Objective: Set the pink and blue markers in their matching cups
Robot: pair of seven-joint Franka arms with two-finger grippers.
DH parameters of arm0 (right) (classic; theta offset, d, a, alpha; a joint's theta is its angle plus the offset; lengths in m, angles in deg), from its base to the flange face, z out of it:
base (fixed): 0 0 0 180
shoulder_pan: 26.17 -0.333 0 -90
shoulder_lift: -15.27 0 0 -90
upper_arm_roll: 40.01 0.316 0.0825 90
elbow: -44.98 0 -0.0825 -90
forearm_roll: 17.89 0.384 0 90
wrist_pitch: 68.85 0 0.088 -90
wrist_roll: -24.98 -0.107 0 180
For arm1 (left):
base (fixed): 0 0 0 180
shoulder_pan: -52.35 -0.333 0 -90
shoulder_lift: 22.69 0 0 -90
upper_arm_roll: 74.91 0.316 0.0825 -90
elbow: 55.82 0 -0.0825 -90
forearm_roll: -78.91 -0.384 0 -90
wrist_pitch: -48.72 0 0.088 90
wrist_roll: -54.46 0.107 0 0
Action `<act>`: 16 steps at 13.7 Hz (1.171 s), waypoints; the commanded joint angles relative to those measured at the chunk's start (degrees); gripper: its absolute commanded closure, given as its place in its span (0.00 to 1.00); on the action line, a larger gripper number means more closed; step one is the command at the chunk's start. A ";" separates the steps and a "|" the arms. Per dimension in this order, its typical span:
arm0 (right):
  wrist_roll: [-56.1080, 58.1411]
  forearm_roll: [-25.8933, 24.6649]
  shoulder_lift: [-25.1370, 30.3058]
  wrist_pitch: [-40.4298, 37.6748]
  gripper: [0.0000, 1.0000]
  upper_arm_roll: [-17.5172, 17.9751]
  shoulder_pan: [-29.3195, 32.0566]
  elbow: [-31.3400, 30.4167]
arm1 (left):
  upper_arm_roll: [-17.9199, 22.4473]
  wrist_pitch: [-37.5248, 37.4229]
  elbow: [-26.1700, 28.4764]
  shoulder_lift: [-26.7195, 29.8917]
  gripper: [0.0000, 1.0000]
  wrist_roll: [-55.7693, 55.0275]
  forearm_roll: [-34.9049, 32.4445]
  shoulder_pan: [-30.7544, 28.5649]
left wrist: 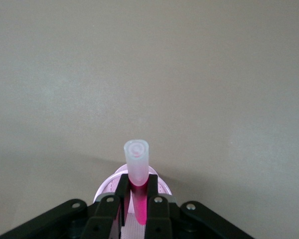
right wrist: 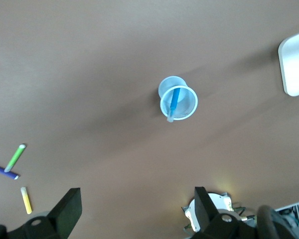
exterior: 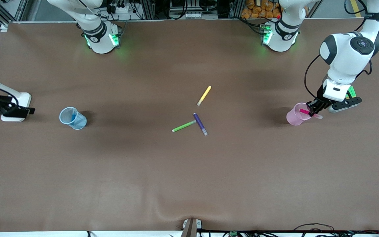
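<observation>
My left gripper is going to let go of the pink marker, now tilted over that cup, inside the pale pink cup (exterior: 301,116) (left wrist: 134,201), so that it leans against the cup's rim.
My left gripper (exterior: 313,110) is shut on the pink marker (exterior: 305,112) and holds it tilted over the pale pink cup (exterior: 295,116) at the left arm's end of the table. In the left wrist view the marker (left wrist: 136,162) sits between the fingers (left wrist: 121,191), pale end up, pink end down at the cup's rim (left wrist: 105,186). The blue marker (exterior: 73,117) stands inside the pale blue cup (exterior: 72,118) at the right arm's end. In the right wrist view my right gripper (right wrist: 135,196) is open and empty, high above the table, with the blue cup (right wrist: 179,102) and blue marker (right wrist: 174,102) below.
A yellow pen (exterior: 204,95), a green pen (exterior: 184,125) and a dark purple pen (exterior: 200,124) lie at the table's middle. A white stand base (exterior: 15,108) sits beside the blue cup, toward the table's end.
</observation>
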State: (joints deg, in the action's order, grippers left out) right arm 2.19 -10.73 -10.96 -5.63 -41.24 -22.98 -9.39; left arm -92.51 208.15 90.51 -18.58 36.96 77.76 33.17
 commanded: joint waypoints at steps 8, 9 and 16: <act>10.52 0.04 12.15 1.72 0.00 -0.18 -0.55 -5.03 | -0.42 6.84 2.65 -4.28 1.00 0.01 -1.39 -0.95; 13.36 -0.05 14.52 3.56 0.00 -0.45 -0.29 -8.88 | -0.42 7.63 2.83 -4.55 1.00 -0.07 -1.39 -0.95; 22.17 -2.07 31.50 17.91 0.00 -0.71 -0.81 -34.94 | -0.51 9.05 3.09 -6.65 0.57 -0.08 -1.39 -1.83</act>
State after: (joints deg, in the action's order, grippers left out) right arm 21.50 -11.82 16.04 9.84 -42.20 -23.90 -38.21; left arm -92.53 216.04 93.27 -25.00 36.96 77.75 32.10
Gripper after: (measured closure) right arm 0.000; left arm 0.771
